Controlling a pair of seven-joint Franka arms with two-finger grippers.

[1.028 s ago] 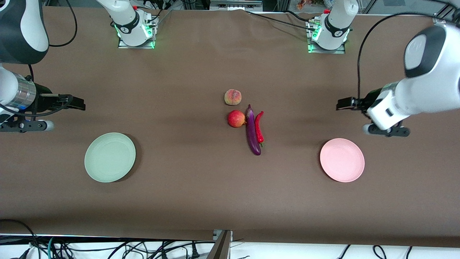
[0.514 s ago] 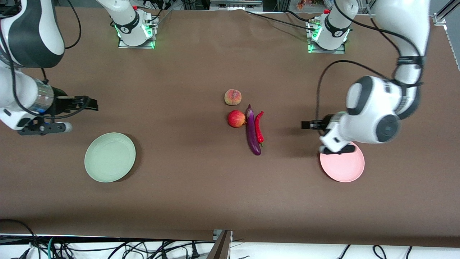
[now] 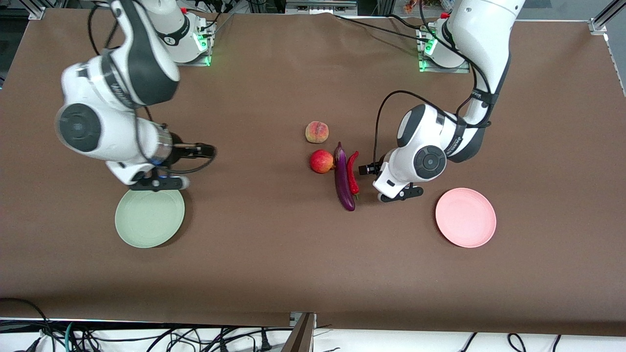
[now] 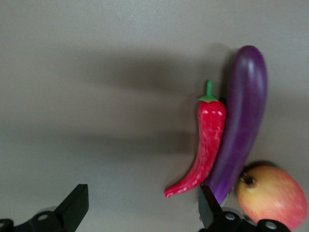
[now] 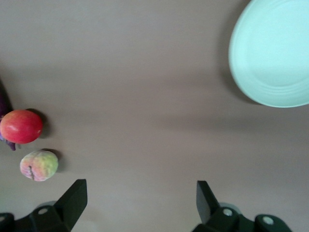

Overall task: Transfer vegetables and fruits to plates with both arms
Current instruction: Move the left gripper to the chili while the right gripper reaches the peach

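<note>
The middle of the red chili (image 3: pixel 352 176) (image 4: pixel 209 139) beside the purple eggplant is the next place for my left gripper to go to and close.
The purple eggplant (image 3: pixel 344 178) and red chili (image 3: pixel 352 172) lie side by side mid-table. The red apple-like fruit (image 3: pixel 321 161) touches the eggplant, and the peach (image 3: pixel 317 132) lies just farther from the camera. My left gripper (image 3: pixel 363 169) is open and empty over the bare table right beside the chili. Its wrist view shows the chili (image 4: pixel 207 140), the eggplant (image 4: pixel 241 121) and the fruit (image 4: pixel 273 195) past the open gripper (image 4: pixel 142 195). My right gripper (image 3: pixel 209 151) is open and empty over the bare table between the green plate (image 3: pixel 149 220) and the fruits. The pink plate (image 3: pixel 465 217) is empty.
The arm bases (image 3: pixel 183 44) (image 3: pixel 442 49) stand at the table's edge farthest from the camera. Cables (image 3: pixel 146 337) hang below the near edge. The right wrist view shows the green plate (image 5: pixel 275 53), the red fruit (image 5: pixel 20 126) and the peach (image 5: pixel 38 165).
Both arms have swung in from the table's ends toward the middle. My left gripper passed the pink plate to the chili. My right gripper moved past the green plate. Nothing on the table moved.
</note>
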